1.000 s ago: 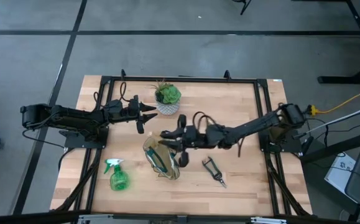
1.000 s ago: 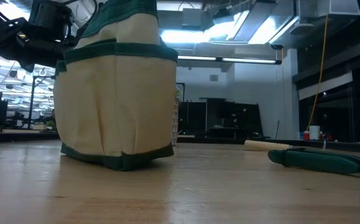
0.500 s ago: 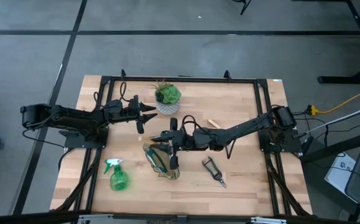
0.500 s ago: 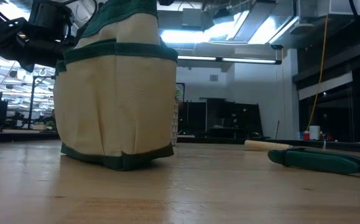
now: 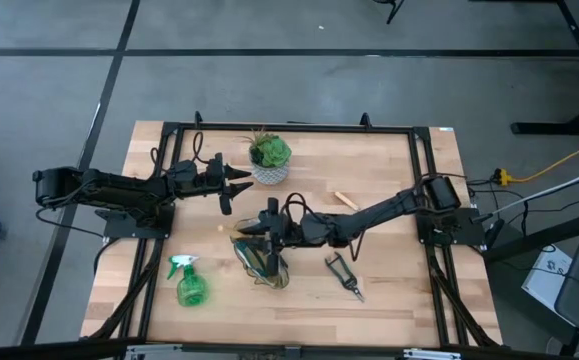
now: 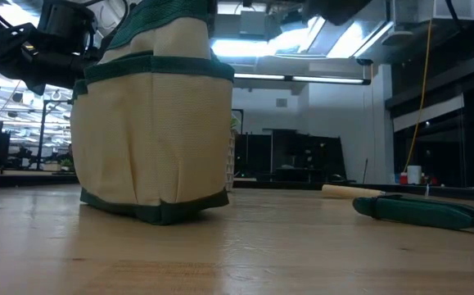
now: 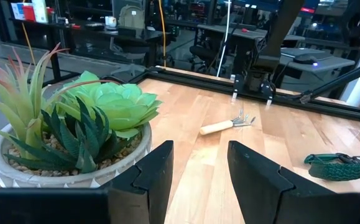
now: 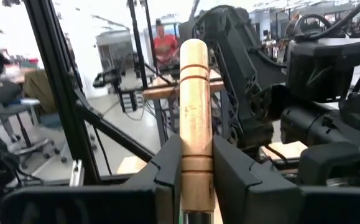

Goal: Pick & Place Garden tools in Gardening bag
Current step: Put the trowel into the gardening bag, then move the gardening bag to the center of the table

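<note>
Next, I let go of the trowel with my right gripper inside the open top of the tan gardening bag (image 5: 249, 243), with the trowel's handle end up.
The tan gardening bag (image 5: 261, 260) with green trim stands upright on its base at the table's middle and fills the left of the low view (image 6: 151, 123). My right gripper (image 5: 269, 232) is over the bag's open top, shut on a trowel with a light wooden handle (image 8: 194, 106); its blade is hidden. My left gripper (image 5: 231, 186) is open and empty beside the potted plant (image 5: 269, 156). The fork (image 5: 344, 199), the green-handled pruner (image 5: 343, 274) and the green spray bottle (image 5: 189, 284) lie on the table. My right gripper pinches the trowel's wooden handle (image 8: 194, 163) between its two fingers, on the handle's lower part. The fingers come level from the table's right side and lie across the handle. The trowel stands upright, free end (image 8: 193, 50) up, the rest below hidden by the gripper.
The potted plant in its white pot (image 7: 68, 134) stands close before my left gripper (image 7: 198, 168). A black frame (image 5: 419, 190) runs round the tabletop. The pruner (image 6: 421, 211) and the fork's handle (image 6: 351, 191) lie right of the bag. A person in red (image 8: 166, 43) stands far off in the room.
My right gripper has gone down and slightly toward the table's left edge with the trowel, from higher above the bag to closer over its open top. The fork, covered by the arm before, now shows on the table.
</note>
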`<state>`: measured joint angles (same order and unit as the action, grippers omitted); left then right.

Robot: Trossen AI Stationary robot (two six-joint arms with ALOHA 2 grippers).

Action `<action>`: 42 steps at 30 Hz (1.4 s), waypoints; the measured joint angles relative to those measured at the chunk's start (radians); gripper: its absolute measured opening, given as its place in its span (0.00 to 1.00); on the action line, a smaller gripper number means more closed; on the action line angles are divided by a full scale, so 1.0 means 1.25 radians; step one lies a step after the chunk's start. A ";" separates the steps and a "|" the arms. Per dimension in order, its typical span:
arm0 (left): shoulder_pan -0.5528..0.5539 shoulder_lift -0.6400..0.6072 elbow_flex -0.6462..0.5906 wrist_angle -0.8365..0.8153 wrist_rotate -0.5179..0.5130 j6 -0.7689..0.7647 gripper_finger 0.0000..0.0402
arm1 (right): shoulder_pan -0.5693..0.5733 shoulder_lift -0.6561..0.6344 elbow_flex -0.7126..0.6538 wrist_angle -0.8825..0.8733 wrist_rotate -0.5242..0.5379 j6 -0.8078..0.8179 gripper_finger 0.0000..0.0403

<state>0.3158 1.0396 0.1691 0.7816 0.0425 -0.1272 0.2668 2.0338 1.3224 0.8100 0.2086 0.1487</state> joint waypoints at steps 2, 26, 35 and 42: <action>0.000 0.000 0.000 0.000 0.000 0.000 0.37 | 0.000 0.014 0.000 0.029 0.000 0.001 0.16; 0.000 0.000 0.000 0.000 0.000 0.000 0.37 | -0.002 0.050 -0.001 -0.024 -0.002 -0.027 0.16; 0.000 0.000 0.000 0.000 0.000 0.000 0.37 | -0.026 0.050 -0.001 -0.037 -0.002 0.018 0.18; 0.000 0.000 0.000 0.000 0.000 0.000 0.37 | -0.036 0.049 -0.001 -0.041 -0.001 0.043 0.36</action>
<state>0.3158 1.0397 0.1692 0.7815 0.0425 -0.1272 0.2214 2.0956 1.3212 0.7587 0.2071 0.2019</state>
